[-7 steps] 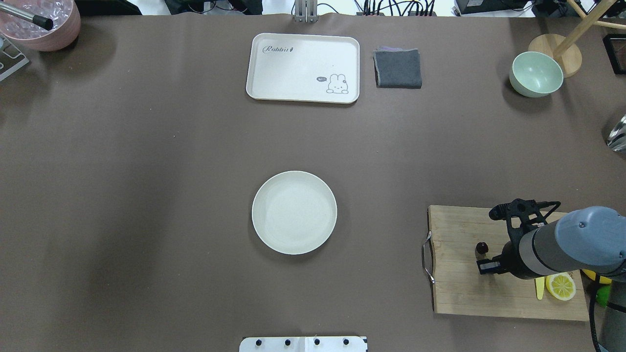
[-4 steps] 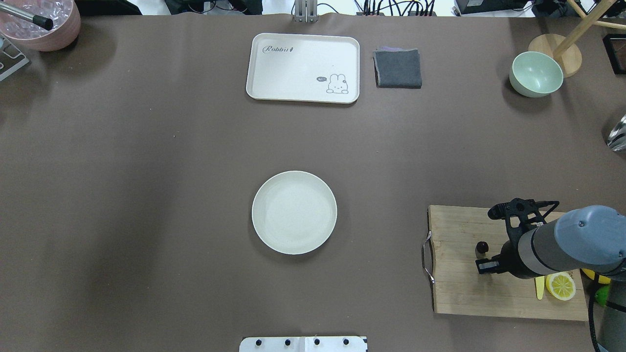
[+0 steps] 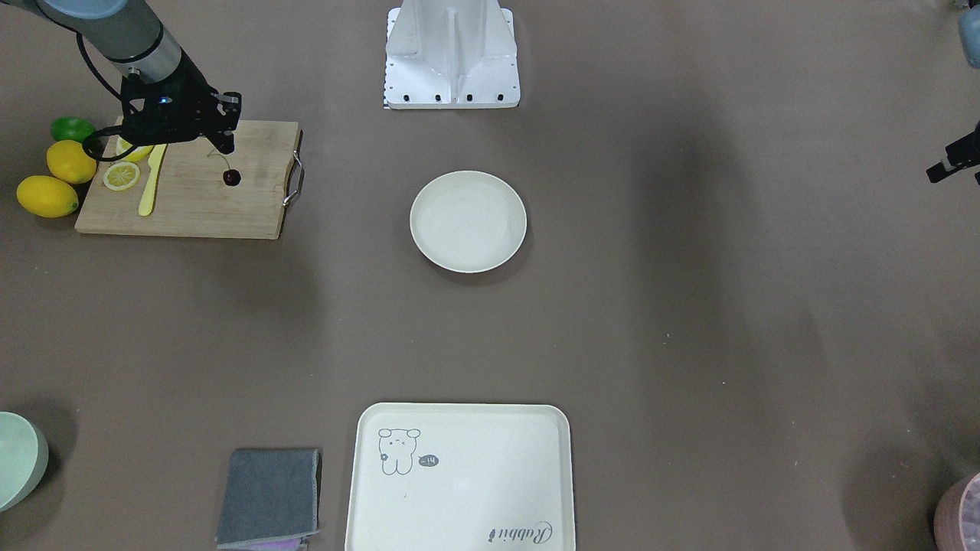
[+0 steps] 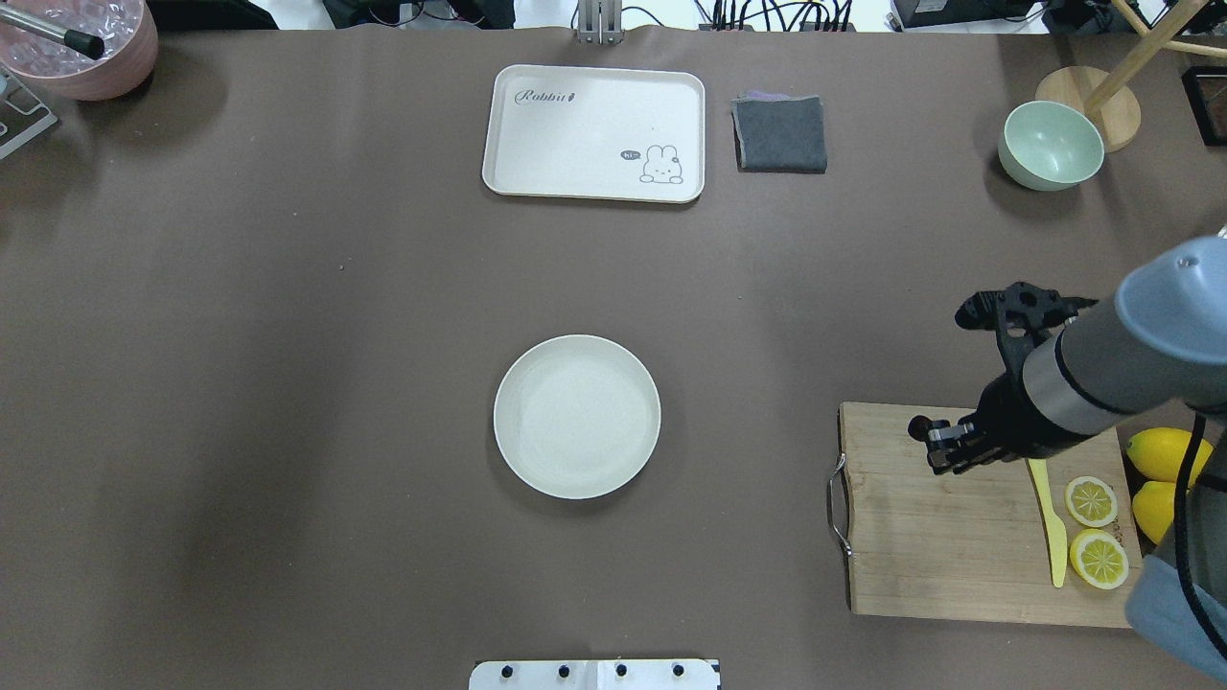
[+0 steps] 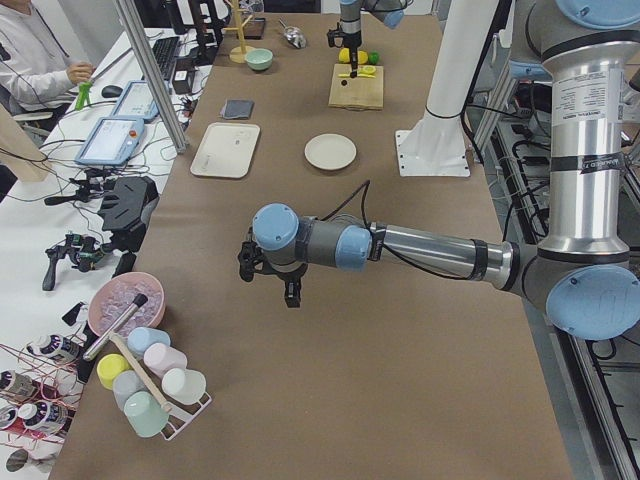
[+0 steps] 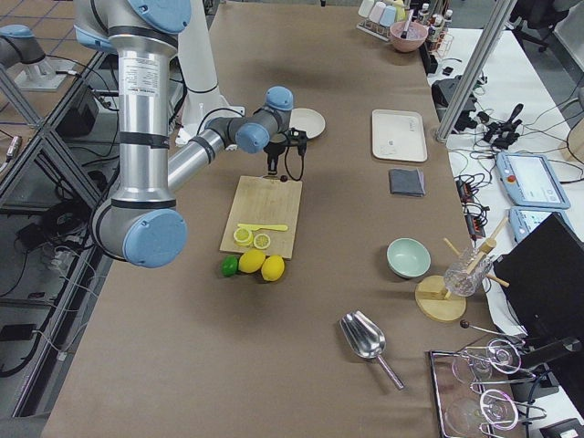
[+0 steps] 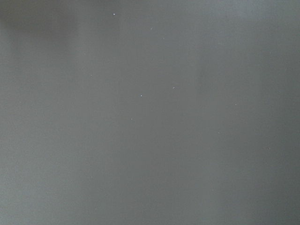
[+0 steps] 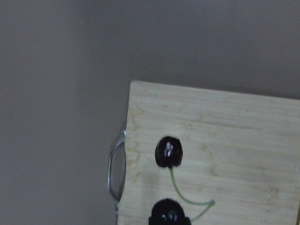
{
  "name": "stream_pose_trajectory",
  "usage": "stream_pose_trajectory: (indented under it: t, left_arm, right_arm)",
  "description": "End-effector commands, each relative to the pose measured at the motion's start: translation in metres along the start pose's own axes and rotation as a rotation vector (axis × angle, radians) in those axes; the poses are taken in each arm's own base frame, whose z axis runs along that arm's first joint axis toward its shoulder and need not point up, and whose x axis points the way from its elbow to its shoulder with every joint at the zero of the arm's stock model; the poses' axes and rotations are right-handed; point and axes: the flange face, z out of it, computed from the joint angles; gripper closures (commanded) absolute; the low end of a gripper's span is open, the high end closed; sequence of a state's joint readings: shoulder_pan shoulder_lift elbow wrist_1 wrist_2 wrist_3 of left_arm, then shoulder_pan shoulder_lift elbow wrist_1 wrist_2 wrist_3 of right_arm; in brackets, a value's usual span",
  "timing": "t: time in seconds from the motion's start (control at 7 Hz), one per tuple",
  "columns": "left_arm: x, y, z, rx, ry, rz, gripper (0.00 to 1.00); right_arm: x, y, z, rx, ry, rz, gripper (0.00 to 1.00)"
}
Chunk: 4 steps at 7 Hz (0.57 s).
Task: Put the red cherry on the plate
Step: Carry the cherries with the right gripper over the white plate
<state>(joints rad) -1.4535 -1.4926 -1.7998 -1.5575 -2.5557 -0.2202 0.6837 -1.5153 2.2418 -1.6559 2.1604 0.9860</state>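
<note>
My right gripper is going to let go of the red cherry just off the middle of the cream plate (image 3: pixel 481 214), away from the board. The cherry still hangs over the cutting board.
The red cherry (image 3: pixel 231 177) is a dark, glossy pair on thin green stems. One of the pair hangs by a stem under my right gripper (image 3: pixel 220 144), over the wooden cutting board (image 3: pixel 191 203). From overhead the red cherry (image 4: pixel 918 425) shows just left of the right gripper (image 4: pixel 944 450), which is shut on one of the pair. The right wrist view shows one cherry (image 8: pixel 168 151) above the board's handle corner and the other at the bottom edge. The cream plate (image 4: pixel 577 416) lies bare at the table's middle, far to the left of the board. My left gripper (image 5: pixel 270 285) hovers over bare table; I cannot tell its state.
Lemon halves (image 4: pixel 1093 500), a yellow knife (image 4: pixel 1053 527) and whole lemons (image 4: pixel 1160 452) lie at the board's right end. The rabbit tray (image 4: pixel 594 132), grey cloth (image 4: pixel 779 134) and green bowl (image 4: pixel 1050 146) sit along the far side. Brown table stretches between board and plate.
My right arm has risen and shifted toward the far edge of the board, taking the cherry with it. The lemon halves and whole lemons under the arm now show.
</note>
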Motion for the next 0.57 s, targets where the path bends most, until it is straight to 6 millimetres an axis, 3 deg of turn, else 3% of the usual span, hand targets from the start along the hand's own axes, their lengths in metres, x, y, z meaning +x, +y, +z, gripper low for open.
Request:
stream_pose_trajectory:
  t: [0.0, 0.29, 0.43]
  left_arm:
    - [0.009, 0.001, -0.007, 0.014, 0.004, 0.012, 0.02]
    - [0.016, 0.004, -0.014, 0.028, 0.008, 0.026, 0.02]
    - [0.016, 0.006, -0.016, 0.030, 0.007, 0.025, 0.02]
  right_arm:
    - [-0.059, -0.028, -0.116, 0.013, 0.026, 0.001, 1.00]
    - [-0.109, -0.051, -0.144, 0.052, 0.008, -0.015, 1.00]
    - [-0.138, -0.055, -0.141, 0.046, 0.002, -0.014, 1.00]
